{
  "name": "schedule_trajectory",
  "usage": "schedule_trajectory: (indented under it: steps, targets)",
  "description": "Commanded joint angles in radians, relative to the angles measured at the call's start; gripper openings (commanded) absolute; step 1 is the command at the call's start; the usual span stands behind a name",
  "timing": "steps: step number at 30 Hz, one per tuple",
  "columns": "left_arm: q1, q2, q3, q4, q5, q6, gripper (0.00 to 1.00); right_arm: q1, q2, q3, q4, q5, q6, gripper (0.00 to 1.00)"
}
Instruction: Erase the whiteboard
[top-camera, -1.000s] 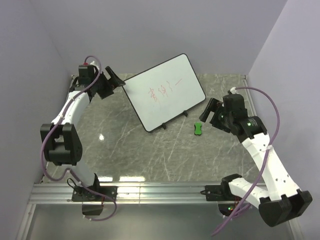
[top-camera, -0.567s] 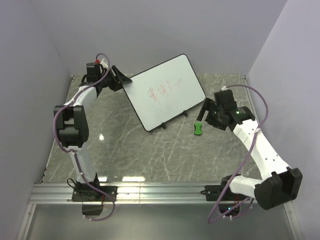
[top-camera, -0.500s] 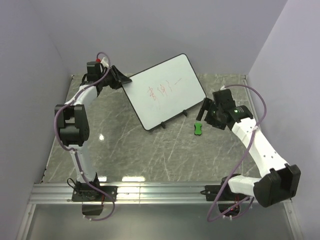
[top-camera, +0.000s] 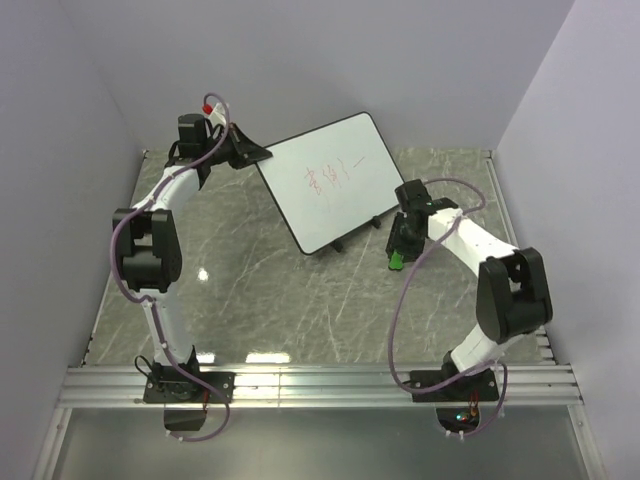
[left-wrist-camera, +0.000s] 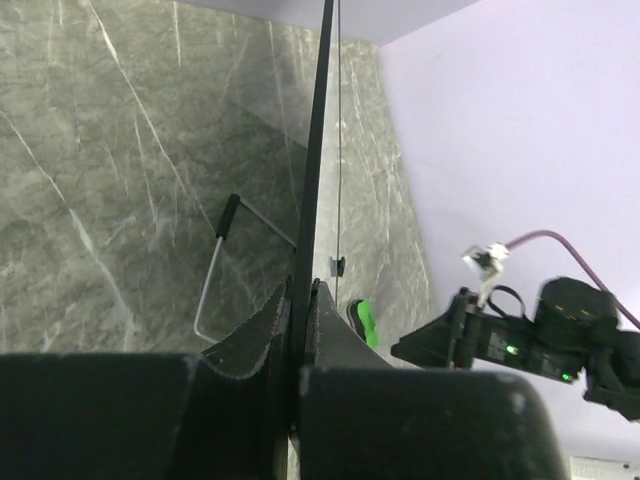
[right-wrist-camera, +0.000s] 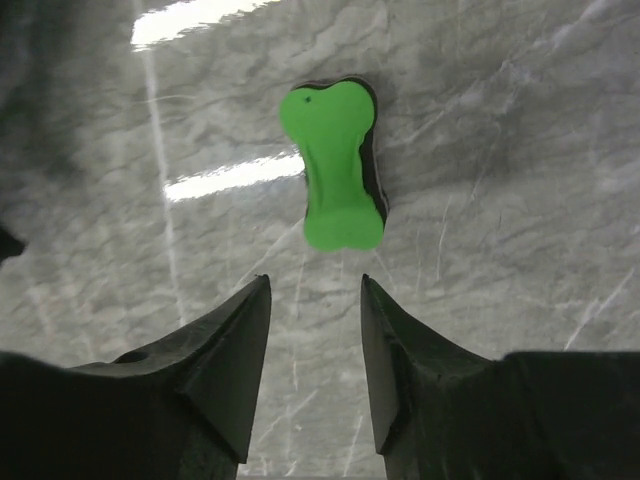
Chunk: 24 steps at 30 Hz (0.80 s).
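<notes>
The near end of the green eraser lies beyond the right gripper's half-open fingers, so the robot should open wider and move forward to take the eraser's narrow middle (right-wrist-camera: 335, 170).
The whiteboard (top-camera: 335, 180) stands tilted on its black feet at the back of the table, with red writing (top-camera: 333, 178) across it. My left gripper (top-camera: 255, 155) is shut on its upper left edge. In the left wrist view the board's black rim (left-wrist-camera: 315, 150) runs edge-on into the closed left gripper (left-wrist-camera: 303, 290). A small green eraser (top-camera: 397, 261) lies on the table to the right of the board. My right gripper (top-camera: 400, 243) hovers over it. In the right wrist view the eraser (right-wrist-camera: 335, 180) lies just beyond the open right gripper (right-wrist-camera: 314, 285), with nothing between the fingers.
The board's wire stand (left-wrist-camera: 215, 270) props it from behind on the grey marble table (top-camera: 260, 290). Purple walls close in the back and both sides. An aluminium rail (top-camera: 320, 385) runs along the near edge by the arm bases.
My left gripper closed onto the board's edge, and the board shifted slightly. The right arm swung in over the green eraser and its jaws narrowed.
</notes>
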Motion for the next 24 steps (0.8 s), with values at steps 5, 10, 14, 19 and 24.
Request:
schedule_trajectory:
  steps: [5, 10, 14, 19, 24]
  targets:
    - [0.001, -0.013, -0.018, -0.147, -0.104, 0.172, 0.0, 0.007, 0.13, 0.052, 0.042, 0.071, -0.019, 0.47]
    - [0.001, -0.03, -0.051, -0.147, -0.094, 0.2, 0.0, 0.007, 0.221, 0.103, 0.033, 0.152, -0.028, 0.47]
    - [0.001, -0.045, -0.063, -0.172, -0.091, 0.231, 0.0, 0.005, 0.259, 0.137, 0.05, 0.174, -0.028, 0.48]
    - [0.001, -0.064, -0.086, -0.198, -0.101, 0.269, 0.0, 0.007, 0.328, 0.215, 0.03, 0.162, -0.031, 0.5]
    - [0.001, -0.058, -0.083, -0.209, -0.097, 0.28, 0.0, 0.007, 0.336, 0.229, 0.019, 0.13, -0.048, 0.69]
